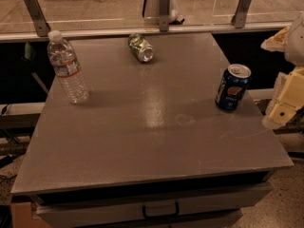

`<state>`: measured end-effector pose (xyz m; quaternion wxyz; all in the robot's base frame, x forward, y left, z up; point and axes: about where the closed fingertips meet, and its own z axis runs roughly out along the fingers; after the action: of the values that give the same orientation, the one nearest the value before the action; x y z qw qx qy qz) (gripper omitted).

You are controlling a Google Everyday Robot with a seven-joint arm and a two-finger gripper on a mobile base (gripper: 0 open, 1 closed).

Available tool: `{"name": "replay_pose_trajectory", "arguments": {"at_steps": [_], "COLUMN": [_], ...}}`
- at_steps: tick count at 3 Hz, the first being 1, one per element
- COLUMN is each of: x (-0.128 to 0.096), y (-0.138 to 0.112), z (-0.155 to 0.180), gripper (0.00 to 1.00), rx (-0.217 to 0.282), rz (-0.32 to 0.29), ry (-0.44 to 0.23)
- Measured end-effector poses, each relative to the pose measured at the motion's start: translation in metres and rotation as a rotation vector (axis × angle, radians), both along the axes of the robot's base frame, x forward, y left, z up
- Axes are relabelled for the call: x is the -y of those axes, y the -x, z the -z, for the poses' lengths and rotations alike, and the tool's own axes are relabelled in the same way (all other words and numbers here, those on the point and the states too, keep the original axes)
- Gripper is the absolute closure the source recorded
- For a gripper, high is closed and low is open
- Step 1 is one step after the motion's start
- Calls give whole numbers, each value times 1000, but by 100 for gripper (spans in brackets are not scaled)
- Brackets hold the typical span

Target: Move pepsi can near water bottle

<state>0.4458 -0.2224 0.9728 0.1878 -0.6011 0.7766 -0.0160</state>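
The middle of the body (232, 89) of the pepsi can, below its silver top, should be gripped by my gripper next.
The pepsi can (232, 88) stands upright near the right edge of the grey table (142, 141), dark blue with a silver top. The water bottle (68, 67) stands upright at the far left of the table, clear with a white cap and a red-and-white label. My gripper (286, 101) shows as cream-coloured parts at the right edge of the view, just right of the pepsi can and apart from it, beyond the table's right edge.
A green and silver can (141, 47) lies on its side at the back middle of the table. A glass rail on metal posts (164, 6) runs along the back. A drawer with a handle (159, 209) is under the table's front edge.
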Motion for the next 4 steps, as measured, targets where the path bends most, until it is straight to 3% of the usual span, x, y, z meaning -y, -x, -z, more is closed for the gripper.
{"name": "replay_pose_trajectory", "arguments": {"at_steps": [2,4], "x": [36,27], "y": [-50,-93], "z": [34,70], "gripper": [0,0], "rx": [83,69], "rz": [-7,-28], "ry": [-272,-474]}}
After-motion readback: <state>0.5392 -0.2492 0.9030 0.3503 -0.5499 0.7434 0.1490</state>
